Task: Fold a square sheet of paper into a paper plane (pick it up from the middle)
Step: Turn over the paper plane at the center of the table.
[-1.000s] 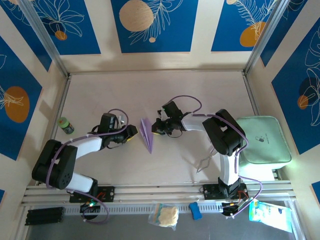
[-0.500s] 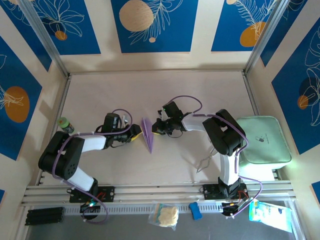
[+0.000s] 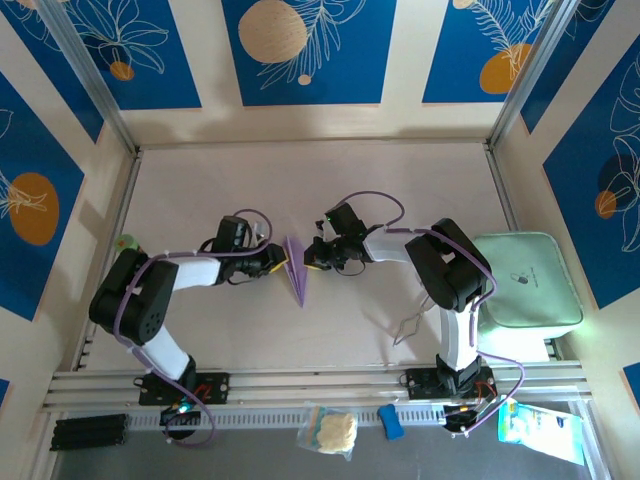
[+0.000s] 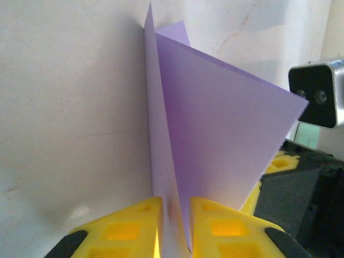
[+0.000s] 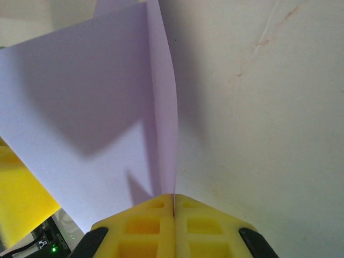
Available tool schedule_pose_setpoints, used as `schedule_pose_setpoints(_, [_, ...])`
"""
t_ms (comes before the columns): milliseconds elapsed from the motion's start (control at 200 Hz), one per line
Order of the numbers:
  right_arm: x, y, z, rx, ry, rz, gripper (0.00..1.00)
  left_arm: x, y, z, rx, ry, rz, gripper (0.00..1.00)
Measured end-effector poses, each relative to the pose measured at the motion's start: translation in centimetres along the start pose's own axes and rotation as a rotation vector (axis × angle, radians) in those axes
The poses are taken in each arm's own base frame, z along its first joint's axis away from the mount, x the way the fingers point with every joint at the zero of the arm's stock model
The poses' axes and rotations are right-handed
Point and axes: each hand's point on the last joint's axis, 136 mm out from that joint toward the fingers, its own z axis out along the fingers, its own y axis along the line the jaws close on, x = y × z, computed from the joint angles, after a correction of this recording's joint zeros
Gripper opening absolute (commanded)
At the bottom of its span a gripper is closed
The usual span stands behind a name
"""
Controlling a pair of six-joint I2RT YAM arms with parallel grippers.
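Observation:
The robot's left gripper is at the side flap of the paper plane, so it should open and take the middle fold (image 3: 296, 266) while the right gripper stays at the wing.
The lavender paper plane (image 3: 296, 270) stands on edge at the table's middle, its tip toward the near edge. My left gripper (image 3: 273, 262) is at its left side. In the left wrist view the yellow fingers (image 4: 126, 228) stand close on either side of the plane's folded layers (image 4: 215, 118), which fill the narrow gap at the left gripper (image 4: 176, 201). My right gripper (image 3: 312, 254) is at the plane's right side. In the right wrist view the right gripper (image 5: 173, 198) is shut on a thin flap of the plane (image 5: 91, 107), fingers pressed together.
A mint-green tray (image 3: 527, 280) sits at the right edge. A small green bottle (image 3: 125, 243) stands by the left wall. A thin wire piece (image 3: 408, 325) lies near the right arm's base. The right wrist's camera block (image 4: 317, 94) shows just beyond the plane.
My left gripper has moved right up to the plane and its jaws have narrowed around the folded layers. The right gripper has kept its place and grip.

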Motion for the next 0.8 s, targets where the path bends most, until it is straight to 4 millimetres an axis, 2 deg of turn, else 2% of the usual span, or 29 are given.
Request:
schedule_pose_setpoints(215, [0.3, 0.0, 0.0, -0.003, 0.014, 0.004, 0.13, 0.4, 1.2, 0.3, -0.043, 0.016, -0.027, 0.1])
schedule_pose_setpoints(400, [0.3, 0.1, 0.0, -0.006, 0.016, -0.001, 0.02, 0.5, 1.3, 0.3, -0.049, 0.019, -0.03, 0.05])
schedule_pose_setpoints(565, [0.1, -0.1, -0.1, 0.004, 0.006, -0.004, 0.01, 0.3, 1.3, 0.3, -0.053, 0.007, -0.031, 0.0])
schedule_pose_setpoints(800, [-1.5, 1.1, -2.6, -0.009, -0.078, -0.025, 0.01, -0.8, -0.1, -0.9, -0.037, -0.063, -0.003, 0.0])
